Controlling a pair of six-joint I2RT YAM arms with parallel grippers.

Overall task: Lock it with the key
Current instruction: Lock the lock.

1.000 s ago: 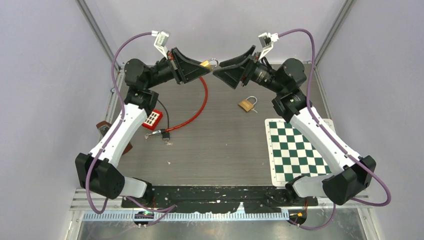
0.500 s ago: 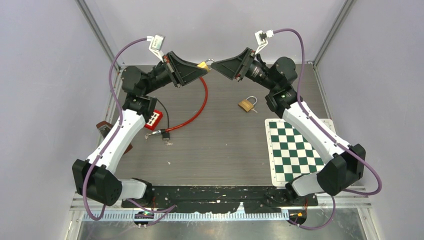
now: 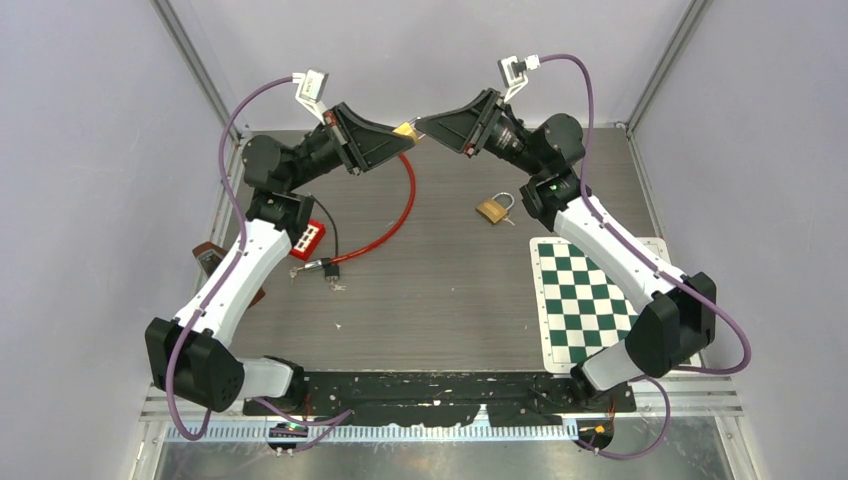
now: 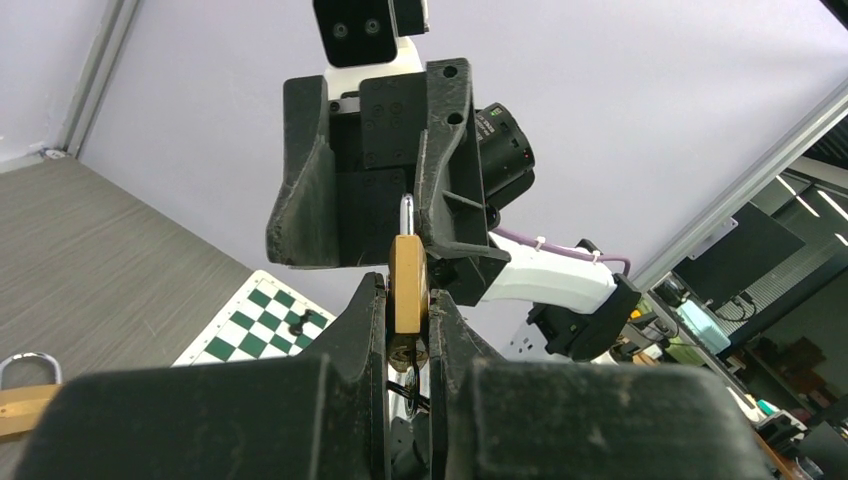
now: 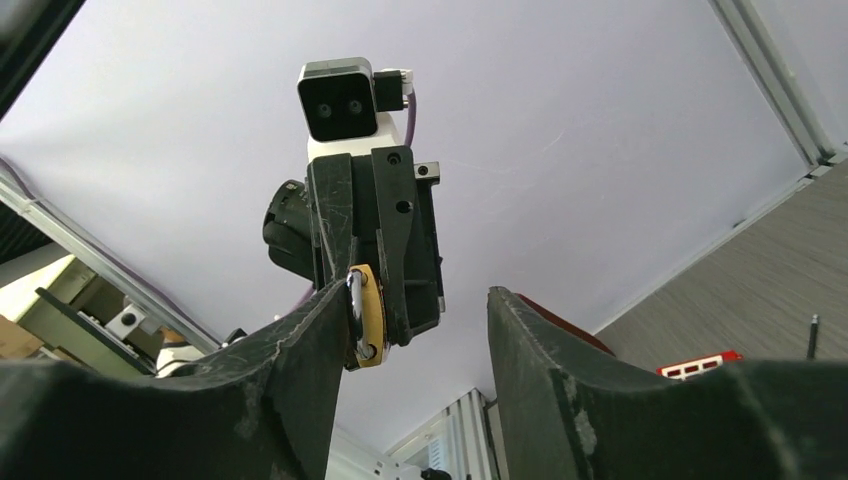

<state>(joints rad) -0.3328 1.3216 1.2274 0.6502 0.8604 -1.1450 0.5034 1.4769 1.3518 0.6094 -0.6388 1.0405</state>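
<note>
I have my left gripper clamped on the padlock's body above the key, so I will hold the shackle with my right gripper while my left gripper takes the key's wire ring (image 4: 412, 393).
A brass padlock (image 3: 405, 130) is held in the air at the back centre, with my left gripper (image 3: 408, 136) shut on its body (image 4: 408, 283). Its steel shackle (image 4: 407, 212) points toward my right gripper (image 3: 424, 123). Under the padlock, between my left fingers, hangs what looks like the key (image 4: 410, 352) on a wire ring. My right gripper (image 5: 418, 290) is open and faces the left one. The padlock (image 5: 368, 315) sits just beside its left finger (image 5: 320, 330), with a wide gap to the other finger.
A second brass padlock (image 3: 492, 210) lies on the table. A red cable lock (image 3: 400, 215), a red block (image 3: 305, 237) and a small bunch of keys (image 3: 327, 270) lie at the left. A green chequered mat (image 3: 590, 305) covers the right side.
My right gripper has moved left up to the padlock, and its jaws have narrowed. My left gripper has moved the padlock slightly left.
</note>
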